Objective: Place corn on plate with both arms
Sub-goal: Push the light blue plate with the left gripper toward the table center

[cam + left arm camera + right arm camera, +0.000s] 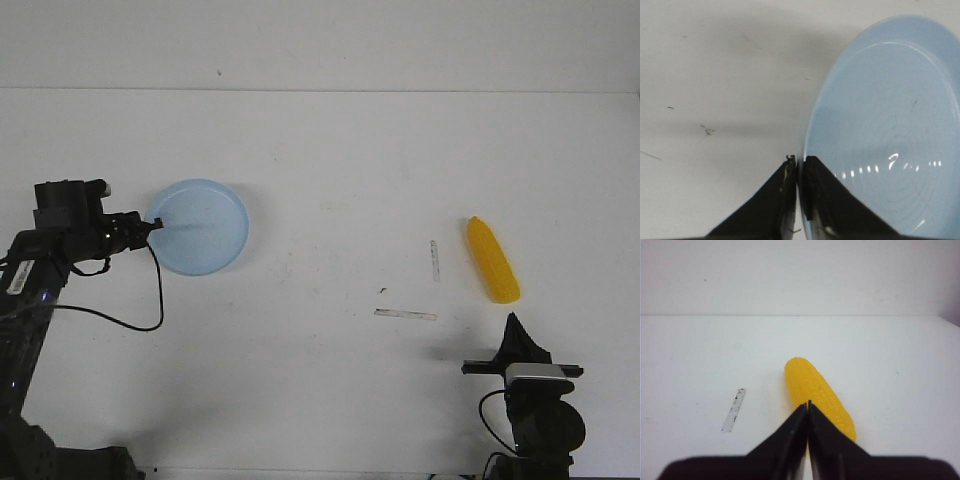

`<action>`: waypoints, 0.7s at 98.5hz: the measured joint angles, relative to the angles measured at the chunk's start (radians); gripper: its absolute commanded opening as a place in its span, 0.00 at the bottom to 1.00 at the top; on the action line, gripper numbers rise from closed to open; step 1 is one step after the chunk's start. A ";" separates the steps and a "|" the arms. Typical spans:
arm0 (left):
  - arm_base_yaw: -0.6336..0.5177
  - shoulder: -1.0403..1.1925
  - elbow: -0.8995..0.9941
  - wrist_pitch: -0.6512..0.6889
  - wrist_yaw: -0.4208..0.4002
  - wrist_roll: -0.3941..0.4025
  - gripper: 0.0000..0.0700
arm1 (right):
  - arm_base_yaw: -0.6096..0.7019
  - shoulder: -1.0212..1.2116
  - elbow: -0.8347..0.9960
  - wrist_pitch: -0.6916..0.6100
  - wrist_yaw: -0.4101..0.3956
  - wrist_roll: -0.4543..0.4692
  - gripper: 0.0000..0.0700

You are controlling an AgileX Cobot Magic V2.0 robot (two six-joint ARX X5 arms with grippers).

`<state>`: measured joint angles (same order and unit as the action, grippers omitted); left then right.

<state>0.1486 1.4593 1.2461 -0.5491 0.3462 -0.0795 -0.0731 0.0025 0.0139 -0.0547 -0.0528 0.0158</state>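
My left gripper is to set the pale blue plate down beside the nearer tape piece's end farthest from the corn (pixel 316 323). The plate is still held above the white table.
The pale blue plate (pixel 200 226) is held up just above the white table at the left. My left gripper (pixel 152 227) is shut on the plate's left rim; in the left wrist view the rim (pixel 810 130) runs between the two black fingers (pixel 799 161). The yellow corn (pixel 492 259) lies on the table at the right, far from the plate. My right gripper (pixel 516 326) is shut and empty, just in front of the corn's near end, a little apart from it. In the right wrist view the corn (pixel 815 390) lies just beyond the shut fingertips (pixel 807 404).
Two strips of white tape are stuck to the table: one (pixel 434 259) just left of the corn, one (pixel 405 314) nearer the front. The first also shows in the right wrist view (pixel 734 409). The table's far edge meets a white wall (pixel 320 40).
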 measured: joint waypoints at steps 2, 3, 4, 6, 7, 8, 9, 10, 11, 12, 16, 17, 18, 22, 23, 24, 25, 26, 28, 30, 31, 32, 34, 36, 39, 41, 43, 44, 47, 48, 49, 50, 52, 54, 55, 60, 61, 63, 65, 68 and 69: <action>-0.010 -0.012 0.000 -0.008 0.004 0.006 0.00 | 0.000 0.000 0.000 0.000 0.000 0.000 0.01; -0.016 -0.018 0.000 -0.012 0.005 0.009 0.00 | 0.000 0.000 0.000 0.000 0.000 0.000 0.01; -0.021 -0.023 0.000 -0.015 0.007 0.011 0.00 | 0.000 0.000 0.000 0.000 0.000 0.000 0.01; -0.034 -0.035 0.000 -0.022 0.011 0.017 0.00 | 0.000 0.000 0.000 0.000 0.000 0.000 0.01; -0.040 -0.040 0.000 -0.025 0.014 0.020 0.00 | 0.000 0.000 0.000 0.000 0.000 0.000 0.01; -0.046 -0.046 0.000 -0.028 0.016 0.024 0.00 | 0.000 0.000 0.000 0.000 0.000 0.000 0.01; -0.053 -0.051 0.000 -0.030 0.018 0.029 0.00 | 0.000 0.000 0.000 0.000 0.000 0.000 0.01; -0.060 -0.056 0.000 -0.034 0.020 0.034 0.00 | 0.000 0.000 0.000 0.000 0.000 0.000 0.01; -0.067 -0.062 0.000 -0.037 0.020 0.039 0.00 | 0.000 0.000 0.000 0.000 0.000 0.000 0.01; -0.075 -0.066 0.000 -0.039 0.021 0.043 0.00 | 0.000 0.000 0.000 0.000 0.000 0.000 0.01; -0.107 -0.082 0.000 -0.051 0.021 0.068 0.00 | 0.000 0.000 0.000 0.000 0.000 0.000 0.01; -0.116 -0.085 0.000 -0.054 0.021 0.074 0.00 | 0.000 0.000 0.000 0.000 0.000 0.000 0.01; -0.124 -0.089 0.000 -0.057 0.022 0.081 0.00 | 0.000 0.000 0.000 0.000 0.000 0.000 0.01; -0.159 -0.094 0.000 -0.073 0.024 0.111 0.00 | 0.000 0.000 0.000 0.000 0.000 0.000 0.01; -0.168 -0.095 0.000 -0.077 0.024 0.118 0.00 | 0.000 0.000 0.000 0.000 0.000 0.000 0.01; -0.177 -0.095 0.000 -0.082 0.025 0.124 0.00 | 0.000 0.000 0.000 0.000 0.000 0.000 0.01; -0.186 -0.095 0.000 -0.087 0.025 0.131 0.00 | 0.000 0.000 0.000 0.000 0.000 0.000 0.01; -0.195 -0.095 0.000 -0.092 0.025 0.138 0.00 | 0.000 0.000 0.000 0.000 0.000 0.000 0.01; -0.212 -0.093 0.000 -0.103 0.025 0.149 0.00 | 0.000 0.000 0.000 0.000 0.000 0.000 0.01; -0.230 -0.092 0.000 -0.116 0.025 0.161 0.00 | 0.000 0.000 0.000 0.000 0.000 0.000 0.01; -0.238 -0.091 0.000 -0.122 0.025 0.167 0.00 | 0.000 0.000 0.000 0.000 0.000 0.000 0.01; -0.248 -0.090 0.000 -0.129 0.025 0.172 0.00 | 0.000 0.000 0.000 0.000 0.000 0.000 0.01; -0.265 -0.088 0.000 -0.140 0.025 0.182 0.00 | 0.000 0.000 0.000 0.000 0.000 0.000 0.01; -0.283 -0.086 0.000 -0.150 0.025 0.194 0.00 | 0.000 0.000 0.000 0.000 0.000 0.000 0.01; -0.310 -0.083 0.000 -0.163 0.024 0.210 0.00 | 0.000 0.000 0.000 0.000 0.000 0.000 0.01; -0.328 -0.080 0.000 -0.171 0.024 0.221 0.00 | 0.000 0.000 0.000 0.000 0.000 0.000 0.01; -0.345 -0.078 0.000 -0.176 0.024 0.230 0.00 | 0.000 0.000 0.000 0.000 0.000 0.000 0.01; -0.354 -0.077 0.000 -0.178 0.024 0.235 0.00 | 0.000 0.000 0.000 0.000 0.000 0.000 0.01; -0.379 -0.072 0.000 -0.180 0.025 0.250 0.00 | 0.000 0.000 0.000 0.000 0.000 0.000 0.01; -0.387 -0.071 0.000 -0.180 0.025 0.254 0.00 | 0.000 0.000 0.000 0.000 0.000 0.000 0.01; -0.395 -0.069 0.000 -0.180 0.025 0.257 0.00 | 0.000 0.000 0.000 0.000 0.000 0.000 0.01; -0.403 -0.066 0.000 -0.180 0.025 0.262 0.00 | 0.000 0.000 0.000 0.000 0.000 0.000 0.01; -0.419 -0.061 0.000 -0.179 0.025 0.269 0.00 | 0.000 0.000 0.000 0.000 0.000 0.000 0.01; -0.434 -0.055 0.000 -0.179 0.025 0.275 0.00 | 0.000 0.000 0.000 0.000 0.000 0.000 0.01; -0.441 -0.052 0.000 -0.179 0.025 0.277 0.00 | 0.000 0.000 0.000 0.000 0.000 0.000 0.01; -0.474 -0.032 0.000 -0.177 0.026 0.284 0.00 | 0.000 0.000 0.000 0.000 0.000 0.000 0.01; -0.480 -0.028 0.000 -0.176 0.026 0.285 0.00 | 0.000 0.000 0.000 0.000 0.000 0.000 0.01; -0.492 -0.019 0.000 -0.174 0.026 0.288 0.00 | 0.000 0.000 0.000 0.000 0.000 0.000 0.01; -0.503 -0.010 0.000 -0.171 0.025 0.291 0.00 | 0.000 0.000 0.000 0.000 0.000 0.000 0.01; -0.520 0.003 0.000 -0.164 0.025 0.293 0.00 | 0.000 0.000 0.000 0.000 0.000 0.000 0.01; -0.525 0.008 0.000 -0.162 0.025 0.294 0.00 | 0.000 0.000 0.000 0.000 0.000 0.000 0.01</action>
<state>-0.3767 1.4673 1.2465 -0.7109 0.3714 0.2150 -0.0731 0.0025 0.0139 -0.0547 -0.0528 0.0162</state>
